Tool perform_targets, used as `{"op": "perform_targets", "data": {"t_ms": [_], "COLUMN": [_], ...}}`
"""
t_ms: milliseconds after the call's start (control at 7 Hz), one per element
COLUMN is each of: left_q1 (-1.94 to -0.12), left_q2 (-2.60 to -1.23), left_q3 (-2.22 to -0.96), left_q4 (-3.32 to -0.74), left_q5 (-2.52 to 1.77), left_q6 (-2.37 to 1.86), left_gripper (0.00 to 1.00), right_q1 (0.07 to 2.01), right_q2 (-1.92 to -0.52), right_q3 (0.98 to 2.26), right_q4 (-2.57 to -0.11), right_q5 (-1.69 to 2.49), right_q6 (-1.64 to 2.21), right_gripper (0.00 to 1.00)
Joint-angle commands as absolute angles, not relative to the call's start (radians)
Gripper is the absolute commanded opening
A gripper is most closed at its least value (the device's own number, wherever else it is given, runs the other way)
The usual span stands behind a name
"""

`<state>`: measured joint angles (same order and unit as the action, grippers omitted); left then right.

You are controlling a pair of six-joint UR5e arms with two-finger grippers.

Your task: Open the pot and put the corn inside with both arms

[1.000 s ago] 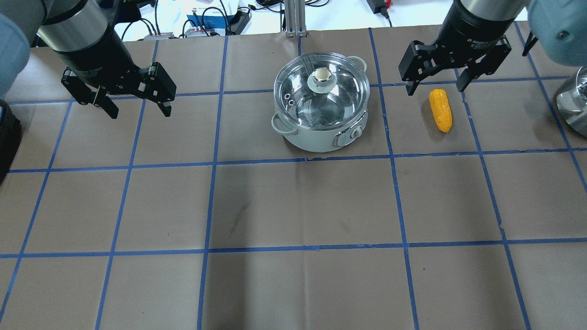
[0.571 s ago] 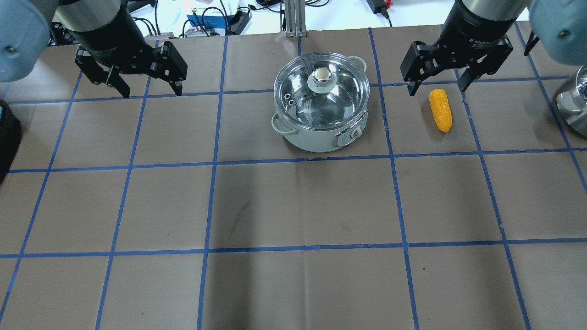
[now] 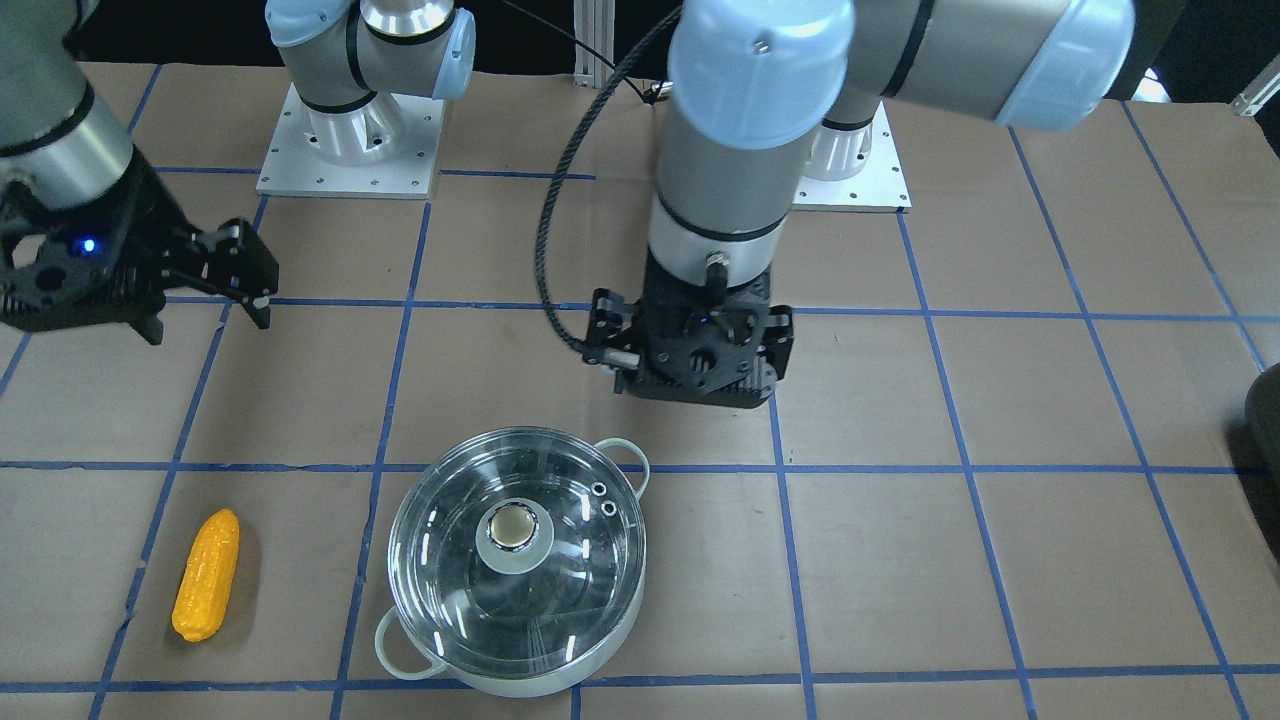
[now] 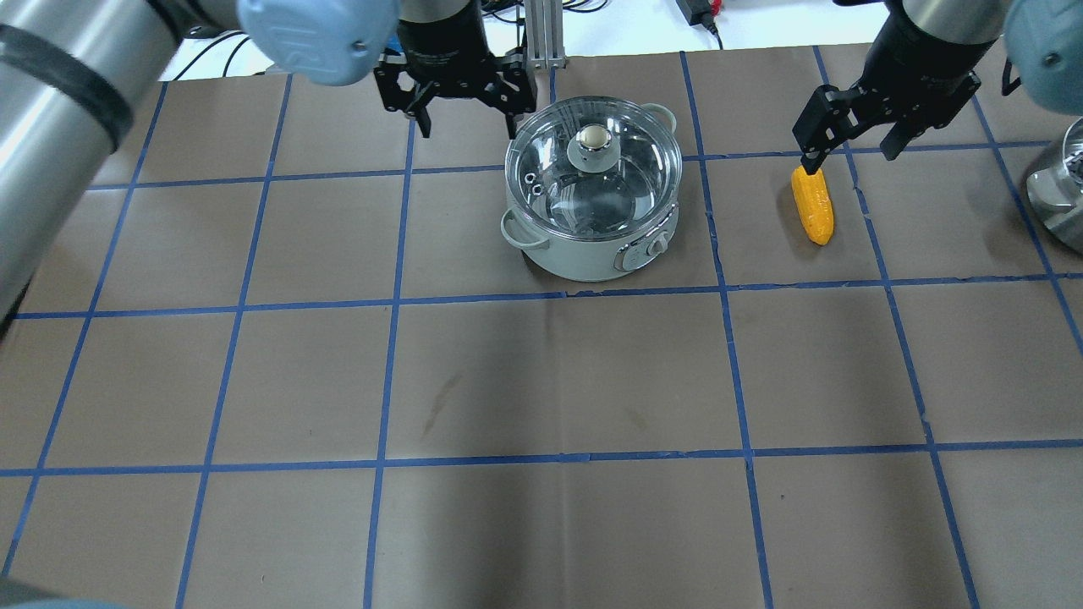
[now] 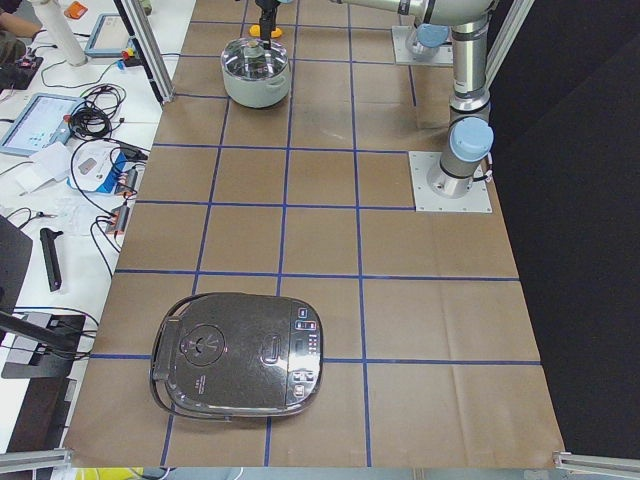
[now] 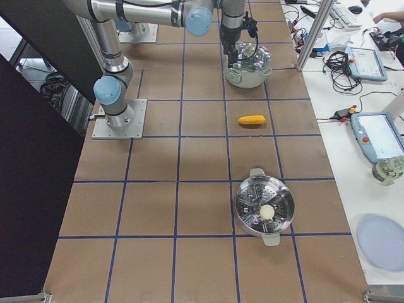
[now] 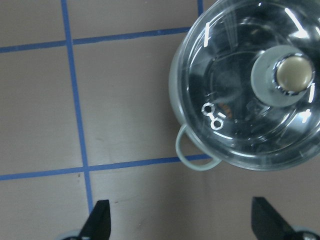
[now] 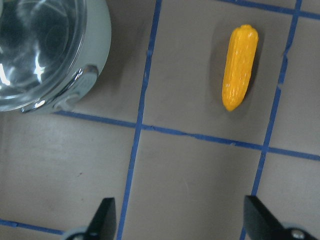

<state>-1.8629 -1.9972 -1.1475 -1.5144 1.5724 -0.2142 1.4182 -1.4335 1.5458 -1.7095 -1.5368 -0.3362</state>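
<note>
Next, I bring my left gripper to the pale knob (image 3: pixel 512 526) (image 7: pixel 294 74) of the pot's glass lid and close it there, because the pot needs to be opened.
The pot (image 4: pixel 584 258) stands at the table's back middle with its glass lid (image 4: pixel 626 182) on; the lid has a pale knob (image 4: pixel 594 137). The yellow-orange corn (image 4: pixel 812 205) lies on the table to the pot's right. My left gripper (image 4: pixel 467 127) is open and empty, just behind and left of the pot. Its wrist view shows the lidded pot (image 7: pixel 186 102) ahead of the open fingertips (image 7: pixel 97 222). My right gripper (image 4: pixel 850 154) is open and empty above the corn's far end. Its wrist view shows the corn (image 8: pixel 239 67) and the pot's wall (image 8: pixel 97 45).
A second steel pot with a steamer insert (image 6: pixel 262 209) stands at the right end of the table, its edge showing in the overhead view (image 4: pixel 1058 194). A black rice cooker (image 5: pixel 238 355) sits at the left end. Cables and devices lie beyond the far edge.
My left arm has swept right from the table's left side to just beside the pot. My right gripper has shifted slightly right and turned, still open near the corn.
</note>
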Motion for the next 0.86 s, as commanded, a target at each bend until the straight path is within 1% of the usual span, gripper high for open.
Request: {"op": "perform_targets", "data": {"t_ms": [0,143,286,571,714], "left_q1": [-1.917,-1.919,-1.924,-1.946,-1.972], "left_q2": [-2.114,-2.141,-2.175,-2.227,-2.258], "left_q3": [-1.010,-0.976,-0.970,-0.969,-0.969], "left_q4": [-1.505,-1.491,-1.418,-1.359,-1.345], "left_q5": [1.543,1.508,1.503,1.479,1.480], "left_q6": [-0.296,-0.307,-0.320,-0.383,-0.405], "left_gripper": [1.00,1.00,1.00,1.00,1.00], "right_q1": [1.364,1.329,1.318,1.318,1.318], "right_q2": [-1.236,-1.130,-1.039,-0.958,-0.950], "right_q3": [1.539,1.534,1.543,1.572,1.586], "right_q4": [-1.942,-2.042,-2.142,-2.212,-2.242], "right_q5": [-1.543,-1.542,-1.533,-1.537,-1.531], "right_q6": [-0.374,-0.380,-0.379,-0.380,-0.379], "right_gripper": [0.91,0.91,0.91,0.86,0.78]}}
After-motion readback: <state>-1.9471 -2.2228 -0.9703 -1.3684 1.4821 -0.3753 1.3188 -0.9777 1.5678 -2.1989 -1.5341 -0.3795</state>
